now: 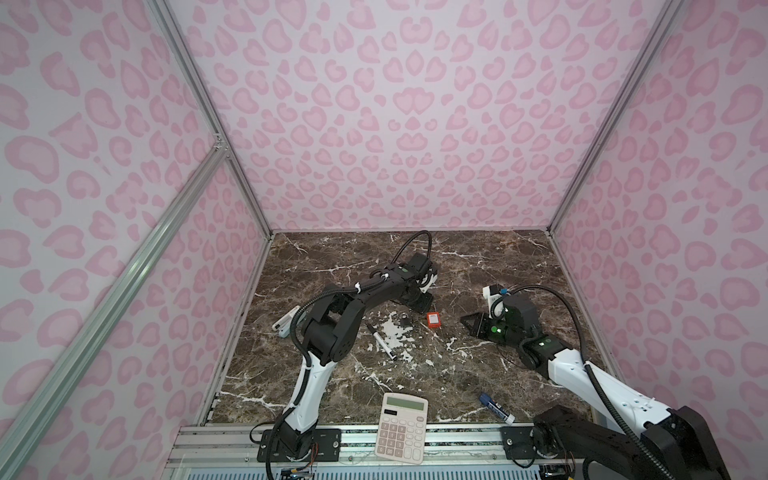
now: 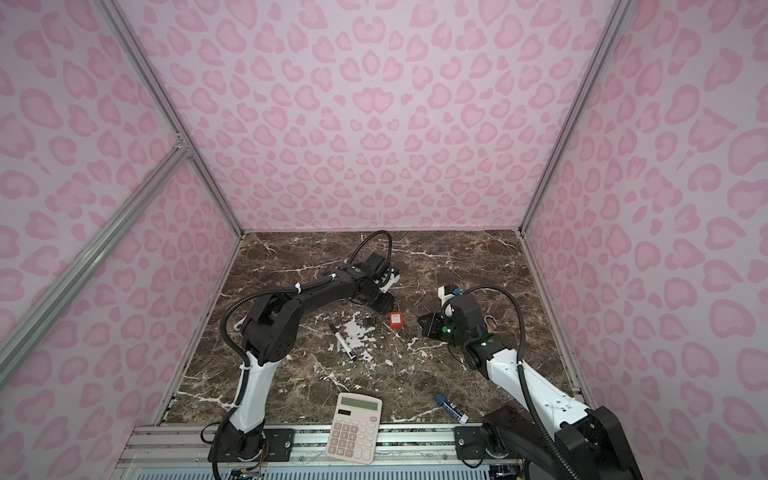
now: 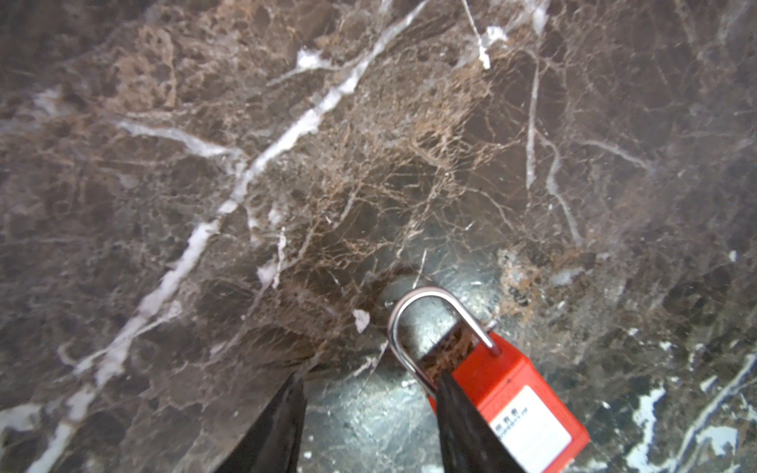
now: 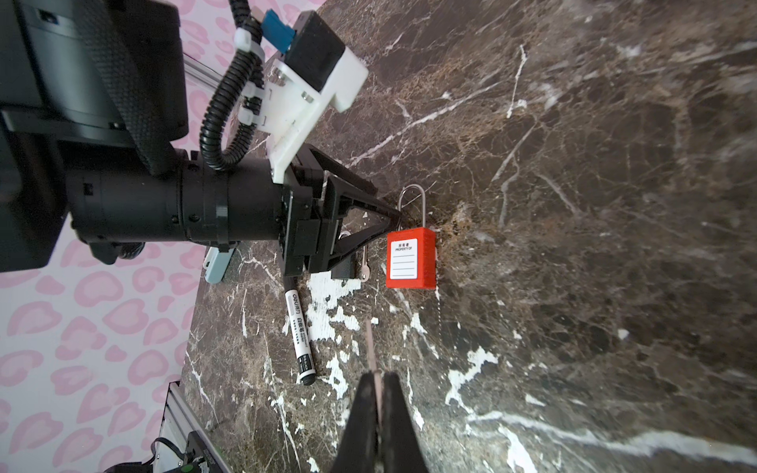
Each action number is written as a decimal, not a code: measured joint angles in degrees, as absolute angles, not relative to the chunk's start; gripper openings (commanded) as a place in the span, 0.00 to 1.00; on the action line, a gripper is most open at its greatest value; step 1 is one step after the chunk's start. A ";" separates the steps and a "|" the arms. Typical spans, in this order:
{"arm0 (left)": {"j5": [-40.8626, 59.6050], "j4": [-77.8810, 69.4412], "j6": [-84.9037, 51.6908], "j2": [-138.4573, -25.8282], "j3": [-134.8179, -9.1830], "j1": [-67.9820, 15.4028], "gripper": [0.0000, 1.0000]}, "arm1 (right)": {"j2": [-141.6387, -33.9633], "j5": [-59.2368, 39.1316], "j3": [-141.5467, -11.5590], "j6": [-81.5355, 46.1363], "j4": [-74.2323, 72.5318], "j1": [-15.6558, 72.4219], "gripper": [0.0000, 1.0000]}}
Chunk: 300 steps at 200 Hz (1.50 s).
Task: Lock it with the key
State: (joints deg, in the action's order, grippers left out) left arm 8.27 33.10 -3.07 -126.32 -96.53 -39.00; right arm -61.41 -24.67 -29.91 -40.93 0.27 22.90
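Next, my right gripper releases the key, now held a short way from the red padlock, on the marble (image 1: 444,316) (image 4: 452,245) beside the red padlock, on the side of the red padlock that is away from the small black padlock.
A red padlock (image 1: 433,320) (image 2: 396,319) (image 4: 411,258) with a white label lies flat on the marble table, its steel shackle (image 3: 426,311) pointing away from the robot. My left gripper (image 3: 368,393) (image 1: 429,309) is open at the shackle end. One of its fingers (image 3: 454,409) lies over one shackle leg and a corner of the red body (image 3: 520,393), and only bare table shows between the jaws. My right gripper (image 4: 379,374) (image 1: 463,320) is shut on the key (image 4: 370,344), whose thin blade sticks out towards the padlock, a short way from it.
A small black object with another key (image 1: 405,322) (image 4: 364,266) lies beside the red padlock. A black-and-white marker (image 1: 381,341) lies to their left. A calculator (image 1: 402,428) and a blue-capped stick (image 1: 496,407) lie at the front edge. A white-grey object (image 1: 284,324) lies under the left arm.
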 measured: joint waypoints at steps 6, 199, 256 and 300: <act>8.19 33.10 -3.07 -126.23 -96.53 -39.00 0.57 | -61.47 -24.67 -29.91 -40.93 0.27 22.92 0.00; 10.76 22.20 -11.44 -98.17 -72.73 -38.04 0.60 | -79.90 -13.28 -30.59 -52.69 -14.48 26.48 0.00; 10.72 19.14 -13.91 -93.65 -67.85 -38.04 0.60 | -87.50 -11.81 -33.61 -56.27 -20.08 27.24 0.00; 10.63 17.87 -15.44 -91.22 -63.68 -38.04 0.60 | -91.68 -10.52 -35.09 -58.41 -21.39 27.73 0.00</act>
